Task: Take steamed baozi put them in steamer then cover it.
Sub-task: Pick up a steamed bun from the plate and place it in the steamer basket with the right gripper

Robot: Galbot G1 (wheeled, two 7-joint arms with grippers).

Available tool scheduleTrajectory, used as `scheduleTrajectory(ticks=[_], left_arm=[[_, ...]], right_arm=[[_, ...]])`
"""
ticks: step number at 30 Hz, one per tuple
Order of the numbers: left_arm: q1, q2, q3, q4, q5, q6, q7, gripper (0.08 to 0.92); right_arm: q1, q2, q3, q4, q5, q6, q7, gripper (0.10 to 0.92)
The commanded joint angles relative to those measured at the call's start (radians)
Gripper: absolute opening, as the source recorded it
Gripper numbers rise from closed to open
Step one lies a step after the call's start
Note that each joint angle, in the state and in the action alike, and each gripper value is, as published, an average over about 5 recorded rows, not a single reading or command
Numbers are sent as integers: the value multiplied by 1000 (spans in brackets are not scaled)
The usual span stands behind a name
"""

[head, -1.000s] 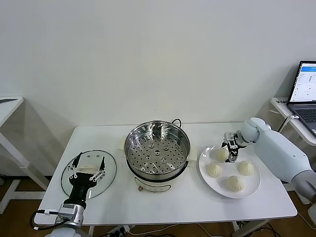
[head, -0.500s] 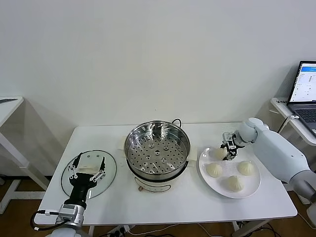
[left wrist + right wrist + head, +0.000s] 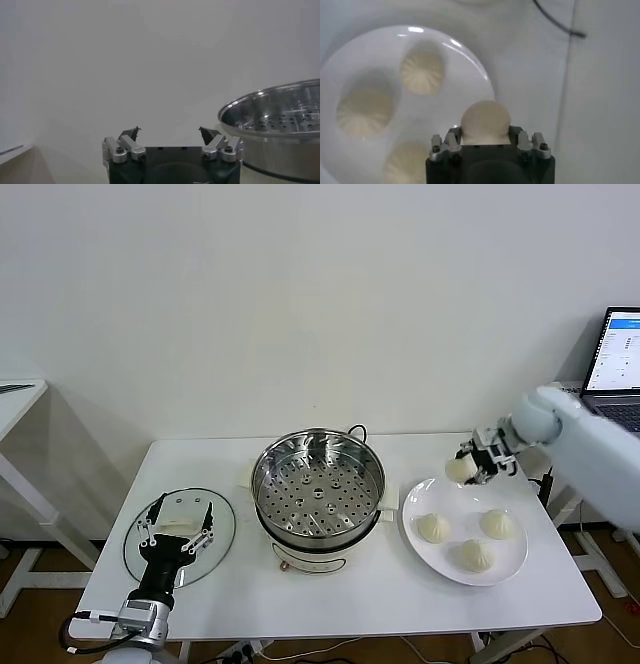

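Note:
My right gripper is to let go of the baozi, now held above the white plate's rim. It will put it down on the steamer's perforated tray (image 3: pixel 320 462), near the rim farthest from me.
My right gripper (image 3: pixel 468 466) is shut on one cream-white baozi (image 3: pixel 460 469) and holds it in the air above the far left rim of the white plate (image 3: pixel 430 553); the held bun fills the jaws in the right wrist view (image 3: pixel 485 121). Three baozi stay on the plate (image 3: pixel 434 528) (image 3: pixel 497 524) (image 3: pixel 476 555). The steel steamer (image 3: pixel 318 484) with its perforated tray stands mid-table, with no bun in it. The glass cover (image 3: pixel 225 529) lies flat at the left with its white handle (image 3: pixel 180 522). My left gripper (image 3: pixel 177 530) hovers open over that handle.
A white table (image 3: pixel 350 594) bears everything. A black cord (image 3: pixel 358 429) runs behind the steamer. A laptop (image 3: pixel 615 374) stands on a side table at the right. Another white table edge (image 3: pixel 15 399) is at the far left.
My right gripper closed on the far left baozi, lifted it off the plate and moved up and a little right. The left arm has not moved.

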Motion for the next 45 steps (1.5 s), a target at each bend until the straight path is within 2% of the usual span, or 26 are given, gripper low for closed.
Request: scheduleTrajectory(ticks=[1, 8, 18, 37, 45], left_arm=[[4, 2, -5, -6, 0, 2, 1, 823], [9, 10, -22, -10, -1, 2, 2, 823], [8, 19, -40, -7, -5, 3, 3, 823], [16, 27, -76, 2, -13, -5, 10, 823], [16, 28, -82, 0, -19, -5, 10, 823]], right_arm=[[460, 0, -357, 260, 80, 254, -43, 645], [587, 245, -469, 219, 76, 418, -37, 645], [471, 497, -447, 55, 13, 510, 21, 645], [170, 691, -293, -319, -168, 570, 65, 645], [127, 704, -270, -378, -187, 573, 68, 645]])
